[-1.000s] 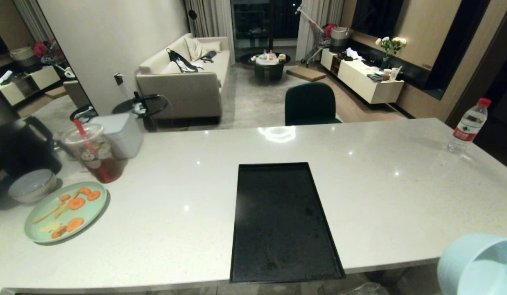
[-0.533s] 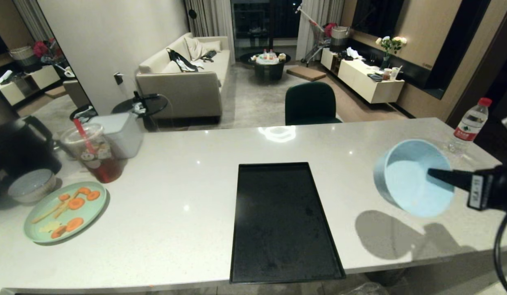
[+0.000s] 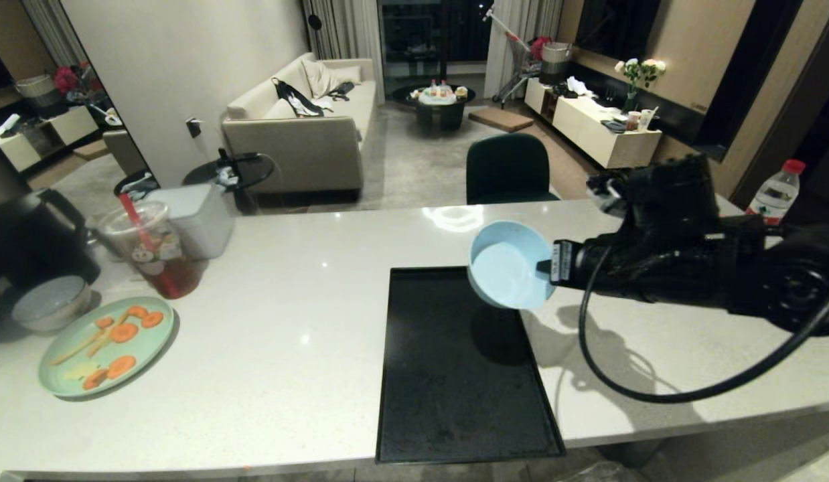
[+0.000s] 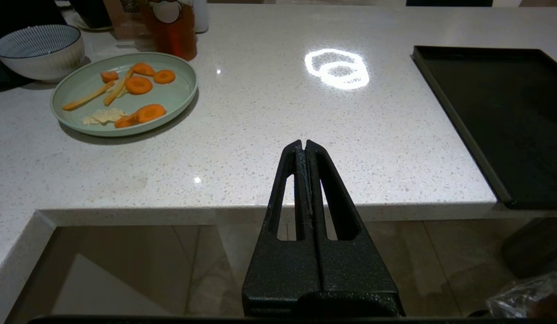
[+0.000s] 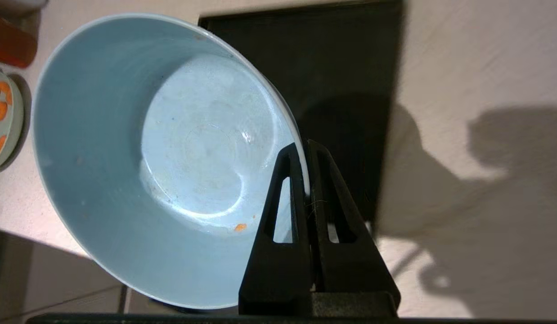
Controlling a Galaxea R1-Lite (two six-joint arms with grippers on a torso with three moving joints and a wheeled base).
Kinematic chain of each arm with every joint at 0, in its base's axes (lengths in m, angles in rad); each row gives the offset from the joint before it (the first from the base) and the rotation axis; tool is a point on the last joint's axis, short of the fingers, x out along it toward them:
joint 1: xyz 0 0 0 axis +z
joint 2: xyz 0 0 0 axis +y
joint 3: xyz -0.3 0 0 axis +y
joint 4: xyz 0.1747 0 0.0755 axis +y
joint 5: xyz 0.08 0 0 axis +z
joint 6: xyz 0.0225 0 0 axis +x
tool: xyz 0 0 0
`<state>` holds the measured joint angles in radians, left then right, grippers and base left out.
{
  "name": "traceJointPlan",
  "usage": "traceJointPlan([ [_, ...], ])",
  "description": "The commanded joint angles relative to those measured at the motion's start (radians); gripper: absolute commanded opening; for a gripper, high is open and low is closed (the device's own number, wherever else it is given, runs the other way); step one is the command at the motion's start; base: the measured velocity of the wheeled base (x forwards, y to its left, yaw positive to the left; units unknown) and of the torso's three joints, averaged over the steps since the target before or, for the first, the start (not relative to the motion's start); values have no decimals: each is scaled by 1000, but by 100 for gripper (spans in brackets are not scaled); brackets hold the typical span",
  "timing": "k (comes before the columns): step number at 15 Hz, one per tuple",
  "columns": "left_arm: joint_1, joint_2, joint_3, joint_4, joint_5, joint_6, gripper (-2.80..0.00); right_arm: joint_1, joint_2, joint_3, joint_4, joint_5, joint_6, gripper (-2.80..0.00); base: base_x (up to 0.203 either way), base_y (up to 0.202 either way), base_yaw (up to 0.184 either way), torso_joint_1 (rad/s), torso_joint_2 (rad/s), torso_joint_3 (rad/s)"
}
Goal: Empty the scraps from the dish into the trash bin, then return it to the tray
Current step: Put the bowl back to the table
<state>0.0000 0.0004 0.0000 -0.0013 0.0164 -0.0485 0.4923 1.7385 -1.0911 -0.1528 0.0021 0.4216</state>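
Observation:
The dish, held tilted over the tray's far corner, will be set down by my right gripper midway (image 3: 433,350) along the black tray's edge that faces the mint-green plate.
My right gripper (image 3: 545,268) is shut on the rim of the dish (image 3: 508,274), a small pale-blue bowl. It holds the bowl tilted in the air over the far right corner of the black tray (image 3: 455,402). In the right wrist view the dish (image 5: 170,157) is almost bare inside, with one tiny orange crumb of scraps (image 5: 240,227) near the right gripper (image 5: 305,146). Of the trash bin only a crinkled clear bag (image 4: 530,294) shows, below the counter edge. My left gripper (image 4: 304,145) is parked shut and empty in front of the counter's front edge.
A mint-green plate (image 3: 146,348) with carrot slices lies at the front left, beside a finely striped bowl (image 3: 51,302) and a drink cup with a red straw (image 3: 153,258). A water bottle (image 3: 773,194) stands far right. A green chair (image 3: 508,167) stands behind the counter.
My right arm swung the bowl in from the counter's front right corner, then left across the counter to above the tray's far right corner. The left arm stayed still.

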Motion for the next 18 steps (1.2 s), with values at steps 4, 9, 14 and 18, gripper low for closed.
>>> traceJointPlan([
  [4, 0, 1, 0, 0, 1, -1, -280, 132, 174, -209, 217, -35, 152, -280, 0, 0, 0, 0, 0, 0],
  [9, 0, 1, 0, 0, 1, -1, -280, 156, 335, -387, 374, -103, 233, -280, 0, 0, 0, 0, 0, 0],
  [14, 0, 0, 0, 0, 1, -1, -280, 183, 439, -474, 397, -102, 371, -280, 0, 0, 0, 0, 0, 0],
  [18, 0, 1, 0, 0, 1, -1, -280, 205, 491, -529, 430, -100, 384, -280, 0, 0, 0, 0, 0, 0],
])
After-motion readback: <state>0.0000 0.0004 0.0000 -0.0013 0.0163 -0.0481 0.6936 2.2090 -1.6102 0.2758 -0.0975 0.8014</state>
